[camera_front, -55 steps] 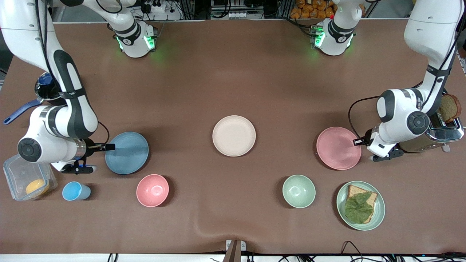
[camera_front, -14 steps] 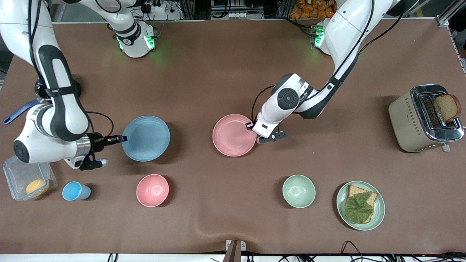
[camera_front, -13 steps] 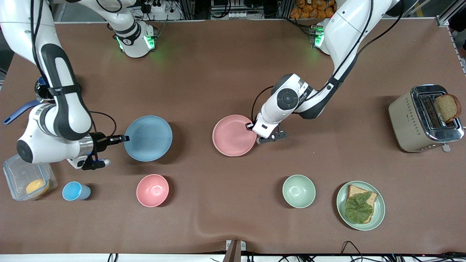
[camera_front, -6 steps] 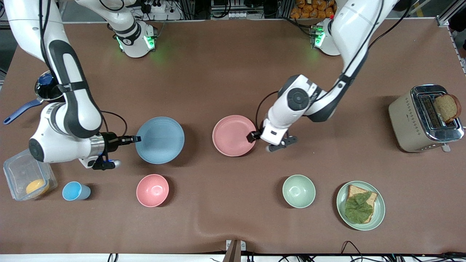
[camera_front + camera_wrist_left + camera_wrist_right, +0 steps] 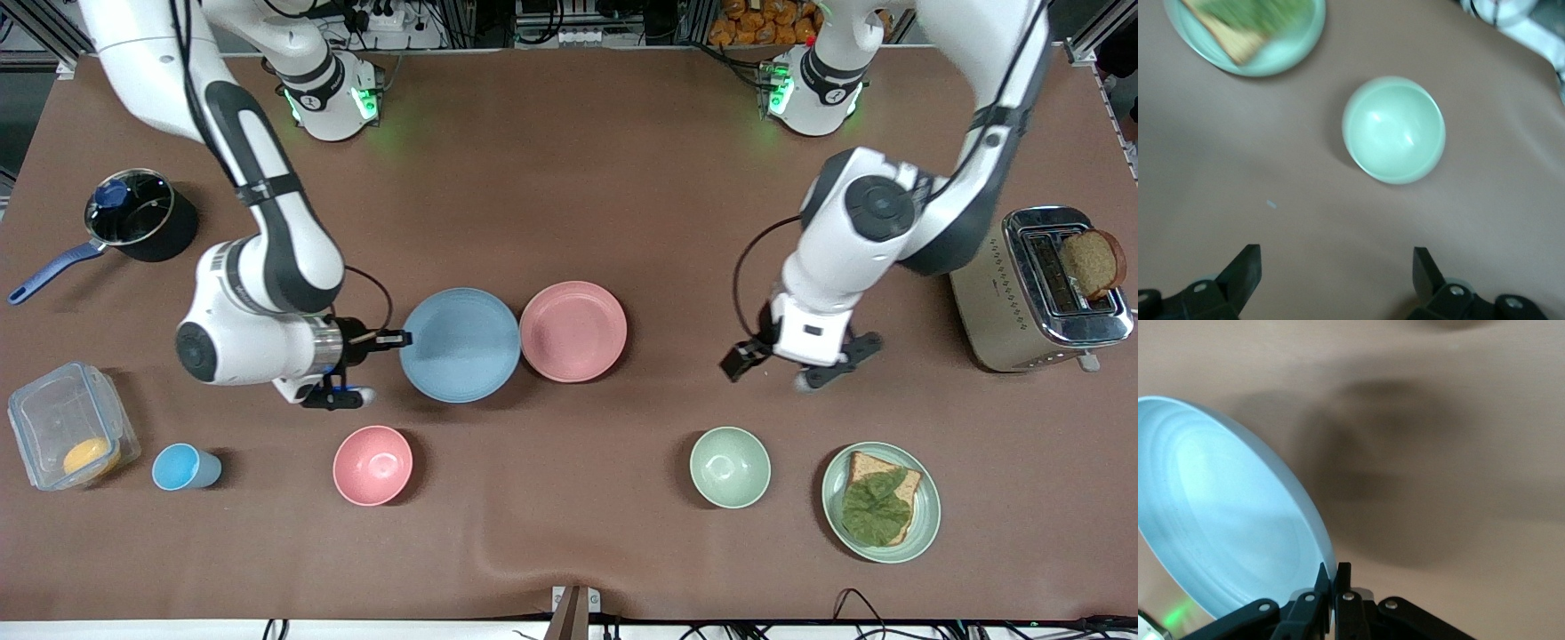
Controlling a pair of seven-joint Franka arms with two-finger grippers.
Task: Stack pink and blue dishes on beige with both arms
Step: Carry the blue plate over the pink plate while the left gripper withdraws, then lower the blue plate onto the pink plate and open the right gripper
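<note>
I should let go of the blue plate, now raised and tilted beside the pink plate, with my right gripper on top of the pink plate (image 5: 573, 331) at the middle of the table.
The pink plate (image 5: 573, 331) lies flat at the table's middle. The beige plate is hidden; the pink plate covers the spot. My right gripper (image 5: 400, 338) is shut on the rim of the blue plate (image 5: 460, 344) and holds it raised and tilted, its free edge right beside the pink plate. In the right wrist view the fingers (image 5: 1336, 577) pinch the blue plate's (image 5: 1225, 513) rim. My left gripper (image 5: 738, 360) hangs open and empty over bare table between the pink plate and the toaster (image 5: 730, 467). The left wrist view shows its fingers wide apart (image 5: 1336, 277) above the table.
A pink bowl (image 5: 372, 465), a blue cup (image 5: 182, 467) and a clear box (image 5: 67, 436) stand along the near side toward the right arm's end. A saucepan (image 5: 133, 213) sits farther back. A green plate with bread (image 5: 880, 502) and a toaster (image 5: 1036, 289) stand toward the left arm's end.
My left gripper opened, let go of the pink plate and pulled away toward the left arm's end. My right gripper carried the blue plate along to the pink plate's edge.
</note>
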